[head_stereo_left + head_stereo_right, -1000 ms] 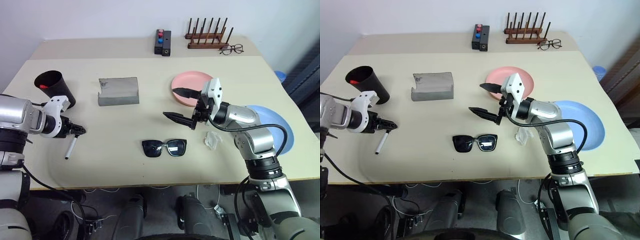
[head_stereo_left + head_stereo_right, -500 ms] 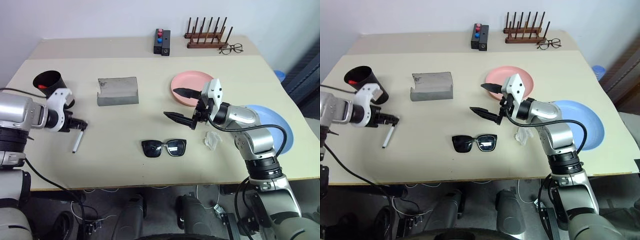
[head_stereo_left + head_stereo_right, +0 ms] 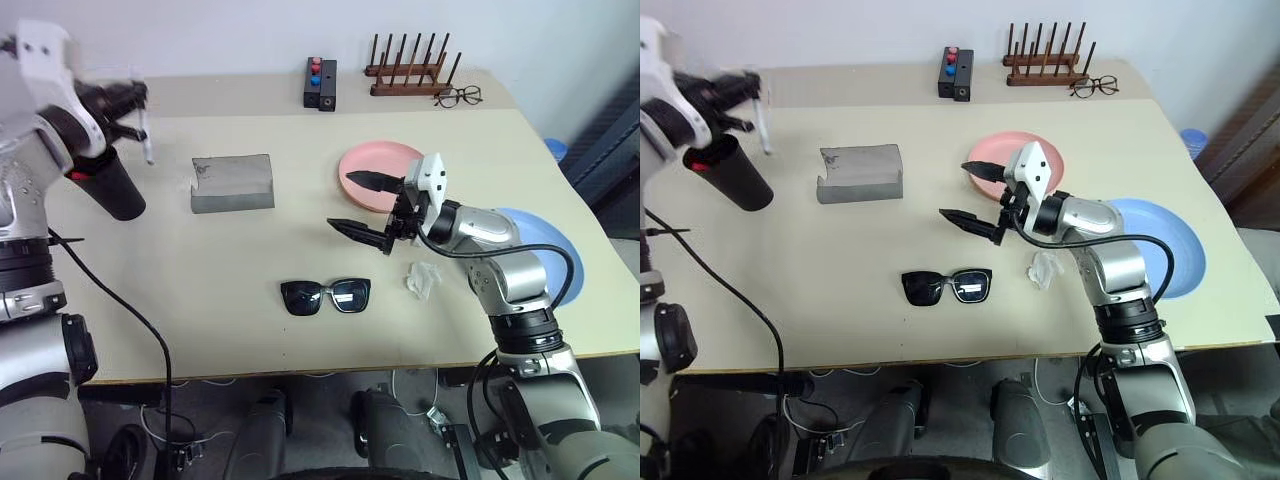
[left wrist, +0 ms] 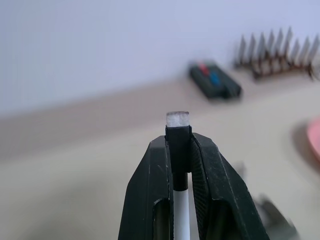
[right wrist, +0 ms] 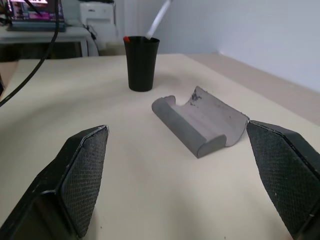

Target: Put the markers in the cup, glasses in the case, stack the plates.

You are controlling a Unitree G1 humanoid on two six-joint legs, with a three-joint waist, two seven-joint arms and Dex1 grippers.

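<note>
Next, my left gripper releases the white-bodied marker inside the black cup (image 3: 100,171), beside the red-capped marker. The white-bodied marker now hangs above the cup.
My left gripper (image 3: 132,100) is raised above the black cup (image 3: 112,187), shut on the white-bodied marker (image 3: 147,138), which hangs down from its fingers. In the left wrist view the marker's black cap (image 4: 178,145) is pinched between the jaws. A red-capped marker (image 5: 127,38) stands inside the cup. The grey case (image 3: 233,182) lies to the right of the cup. Black sunglasses (image 3: 325,296) lie near the table's front. My right gripper (image 3: 340,200) hovers open at mid-table, in front of the pink plate (image 3: 372,160). The blue plate (image 3: 560,262) lies partly behind my right arm.
A crumpled white scrap (image 3: 423,278) lies under my right forearm. Along the back of the table stand a black box with red and blue buttons (image 3: 320,82), a wooden peg rack (image 3: 410,76) and wire-framed spectacles (image 3: 462,96).
My left gripper has lifted the white marker off the table and carried it up and back, over the cup. The right arm has stayed still.
</note>
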